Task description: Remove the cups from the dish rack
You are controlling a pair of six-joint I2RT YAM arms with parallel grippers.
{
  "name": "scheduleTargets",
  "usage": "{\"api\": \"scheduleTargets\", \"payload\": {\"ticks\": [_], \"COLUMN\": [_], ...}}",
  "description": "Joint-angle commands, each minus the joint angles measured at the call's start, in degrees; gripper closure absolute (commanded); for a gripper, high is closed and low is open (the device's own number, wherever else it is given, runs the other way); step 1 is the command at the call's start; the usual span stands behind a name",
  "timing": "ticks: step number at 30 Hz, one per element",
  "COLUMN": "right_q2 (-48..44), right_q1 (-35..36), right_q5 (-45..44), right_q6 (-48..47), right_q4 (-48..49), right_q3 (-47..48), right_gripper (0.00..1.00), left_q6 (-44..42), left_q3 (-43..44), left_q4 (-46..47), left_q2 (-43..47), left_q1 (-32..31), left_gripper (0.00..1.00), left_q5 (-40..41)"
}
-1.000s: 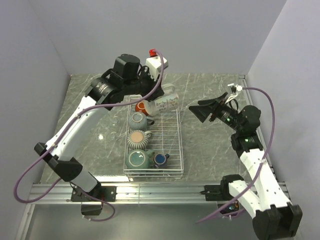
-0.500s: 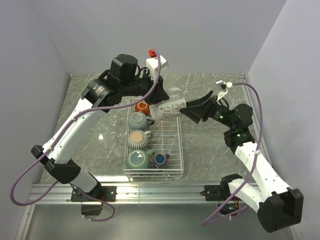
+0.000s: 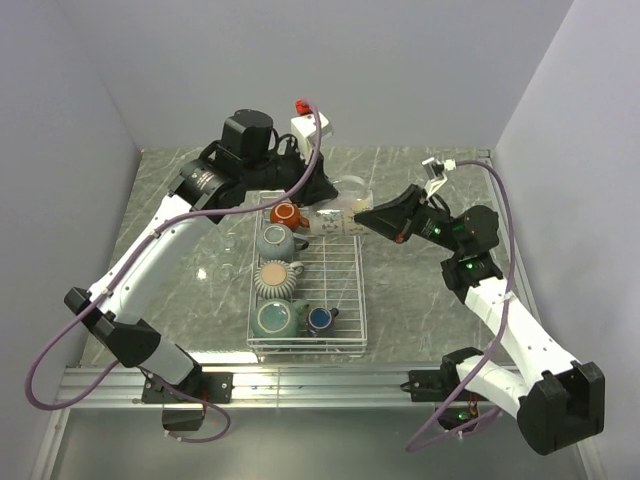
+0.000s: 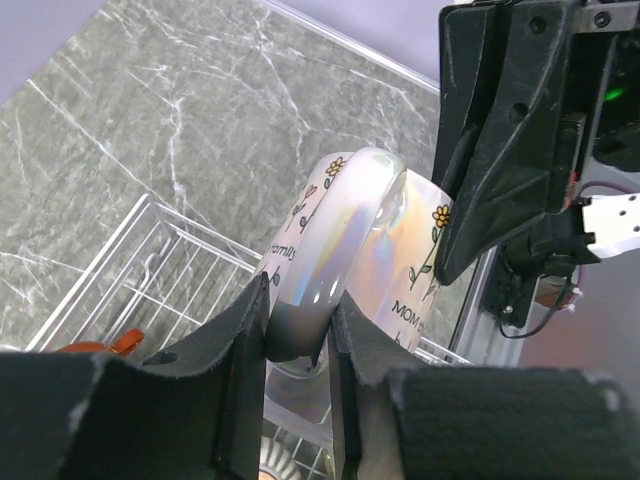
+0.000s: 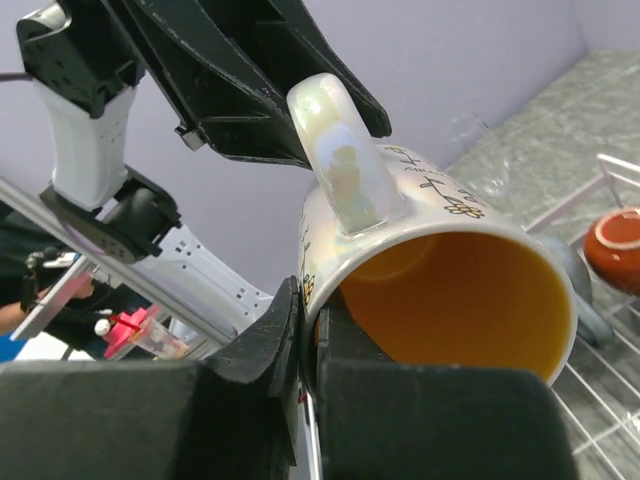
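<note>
Next, my right gripper lets go of the white mug on the bare marble table point(image 3: 487, 262) beside the grey wall nearest that gripper.
A white mug with an orange inside point(image 3: 338, 220) point(image 5: 450, 280) hangs on its side above the far right end of the dish rack point(image 3: 345, 290). My left gripper point(image 3: 322, 192) point(image 4: 298, 308) is shut on its handle point(image 4: 330, 240). From the right, my right gripper point(image 3: 364, 221) point(image 5: 318, 312) is shut on the mug's rim, one finger inside and one outside. In the rack stand a red-brown mug point(image 3: 285, 214), a grey-teal mug point(image 3: 272, 241), a ribbed beige cup point(image 3: 274, 277), another grey-teal mug point(image 3: 272, 318) and a small dark-blue cup point(image 3: 320, 318).
Clear glasses point(image 3: 230, 255) stand on the marble table left of the rack. A white part with a red top point(image 3: 310, 122) sits on my left arm's wrist. Grey walls close in the table on three sides.
My right arm has swung left to the mug and its jaws have shut on the rim. My left gripper has kept hold of the handle and brought the mug slightly to the right.
</note>
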State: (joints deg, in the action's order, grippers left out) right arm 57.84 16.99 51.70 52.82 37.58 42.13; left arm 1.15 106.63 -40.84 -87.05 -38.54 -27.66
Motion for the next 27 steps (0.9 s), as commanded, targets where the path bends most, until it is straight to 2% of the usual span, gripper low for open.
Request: {"api": "scheduleTargets", "payload": {"ticks": [1, 3, 4, 5, 8, 11, 13, 14, 17, 21, 27], "right_q2": [-2.64, -4.4, -5.02, -5.89, -7.3, -7.48, -7.48, -7.48, -6.78, -4.06, 7.62], "right_q1": [0.94, 0.94, 0.94, 0.94, 0.94, 0.94, 0.94, 1.02, 0.94, 0.5, -3.28], "right_q5": [-5.89, -11.93, -13.98, -15.82, -22.07, -26.12, -28.31, -30.76, -35.78, -47.28, -54.06], "right_q6": [-9.21, -13.94, -15.54, -17.03, -21.34, -26.17, -27.76, -28.38, -32.06, -39.0, -45.95], "right_q4": [-3.98, -11.37, -13.91, -18.73, -24.72, -30.79, -33.26, -35.63, -43.45, -52.95, -65.43], "right_q3": [2.26, 2.6, 2.87, 3.13, 4.01, 6.29, 7.09, 7.96, 10.68, 18.05, 31.94], "right_gripper": [1.0, 1.0, 1.0, 1.0, 1.0, 1.0, 1.0, 1.0, 1.0, 1.0, 1.0], "left_q6": [4.66, 4.48, 4.56, 4.57, 3.78, 3.16, 3.07, 3.07, 2.99, 1.58, -3.16], "left_q3": [-0.72, -2.03, -2.47, -2.91, -4.06, -4.06, -3.8, -3.71, -2.75, -1.69, -1.42], "left_q4": [9.02, 9.55, 9.9, 10.08, 10.87, 10.78, 10.61, 10.43, 9.03, 6.48, 2.62], "left_q2": [0.91, 0.47, 0.3, 0.04, -1.28, -2.16, -2.43, -2.43, -2.17, -1.46, -0.23], "left_q1": [-0.39, -0.39, -0.3, -0.39, -0.39, -0.39, -0.39, -0.39, -0.39, -0.39, -0.39], "left_gripper": [1.0, 0.96, 0.89, 0.69, 0.39, 0.26, 0.23, 0.13, 0.05, 0.03, 0.02], "left_q5": [-3.89, -2.58, -1.7, -0.74, 2.6, 4.37, 5.07, 5.25, 7.0, 12.7, 22.56]}}
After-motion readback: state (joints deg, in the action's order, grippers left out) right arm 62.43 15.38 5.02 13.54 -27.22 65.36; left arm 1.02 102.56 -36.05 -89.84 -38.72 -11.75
